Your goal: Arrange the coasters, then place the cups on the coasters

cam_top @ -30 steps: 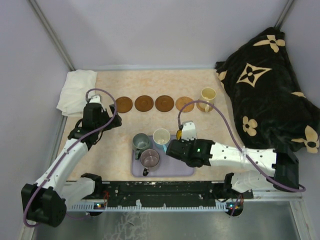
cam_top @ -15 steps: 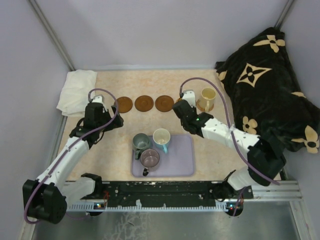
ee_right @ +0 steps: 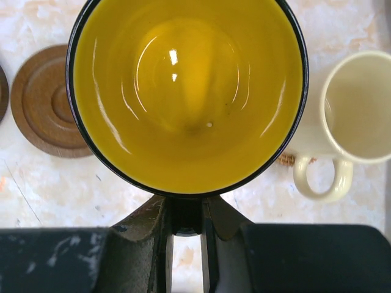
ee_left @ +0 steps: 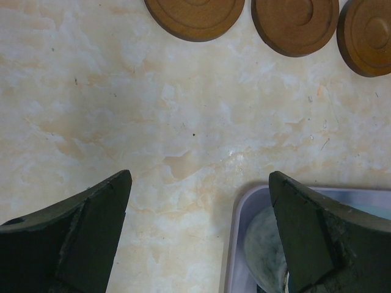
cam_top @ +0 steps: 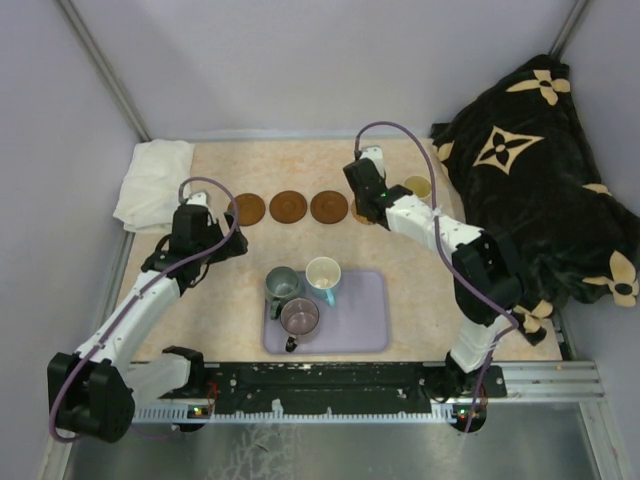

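Observation:
I will put the yellow-orange cup down between the nearest brown coaster and the cream cup (cam_top: 369, 204) (ee_right: 177, 102) with my right gripper.
Three brown coasters (cam_top: 288, 207) lie in a row at the back; a fourth (cam_top: 358, 213) shows partly under my right gripper (cam_top: 366, 200). In the right wrist view that gripper (ee_right: 186, 210) is shut on the handle of the yellow-orange cup (ee_right: 186, 91), held above the table between a coaster (ee_right: 46, 101) and the cream cup (ee_right: 360, 107). The cream cup (cam_top: 419, 187) stands at the right end of the row. My left gripper (ee_left: 200, 177) hangs open over bare table, below three coasters (ee_left: 295, 24). The grey-green (cam_top: 281, 283), white (cam_top: 322, 272) and mauve (cam_top: 299, 316) cups stand on the tray.
The lavender tray (cam_top: 360, 322) lies near the table's front edge, and its corner (ee_left: 244, 232) shows by my left gripper's right finger. A white cloth (cam_top: 150, 180) sits at the back left. A black flowered blanket (cam_top: 530, 190) fills the right side.
My right arm has swung from the tray to the back of the table, carrying the yellow-orange cup to the right end of the coaster row. The left arm has barely moved.

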Controlling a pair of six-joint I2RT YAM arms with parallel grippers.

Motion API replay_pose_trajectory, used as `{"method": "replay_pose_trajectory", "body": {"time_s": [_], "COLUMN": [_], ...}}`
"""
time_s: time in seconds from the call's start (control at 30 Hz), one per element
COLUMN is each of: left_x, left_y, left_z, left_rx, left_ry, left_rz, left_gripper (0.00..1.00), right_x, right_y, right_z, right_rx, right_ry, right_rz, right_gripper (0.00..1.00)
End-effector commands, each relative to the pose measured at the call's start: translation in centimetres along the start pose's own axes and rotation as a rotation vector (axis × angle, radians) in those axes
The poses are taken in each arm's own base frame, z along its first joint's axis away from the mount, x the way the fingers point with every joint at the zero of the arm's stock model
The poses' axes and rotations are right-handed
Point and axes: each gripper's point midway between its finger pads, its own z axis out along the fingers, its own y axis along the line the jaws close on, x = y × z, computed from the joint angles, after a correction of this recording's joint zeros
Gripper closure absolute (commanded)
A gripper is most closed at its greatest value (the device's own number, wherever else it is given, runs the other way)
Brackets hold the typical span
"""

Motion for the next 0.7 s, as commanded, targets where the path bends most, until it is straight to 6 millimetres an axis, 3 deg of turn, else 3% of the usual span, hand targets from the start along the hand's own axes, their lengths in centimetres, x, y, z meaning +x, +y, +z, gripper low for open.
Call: {"method": "replay_pose_trajectory", "body": {"time_s": [0.0,0.23,0.67], "left_x": [-1.3,-1.2,-1.1], "left_y": [-0.4,-0.2,-0.2], "left_z": [-0.2,-0.1,0.0], "left_rx": [0.008,0.0,0.002], "left_ry": [-0.031,-0.028,-0.017], "left_rz": [0.01,0.013,0.017], "left_gripper": [0.0,0.0,0.01], "right_x": [-5.5,-5.3,-2.9], "right_y": [0.4,0.2,-0.4], "right_z": [-0.3,0.8,2.1], "right_rx": [-0.026,-0.025,-0.038], "right_ry": [-0.07,-0.032,0.051], "right_rz": [0.037,0.064,0.124], "right_gripper": [1.0,1.0,1.0]}}
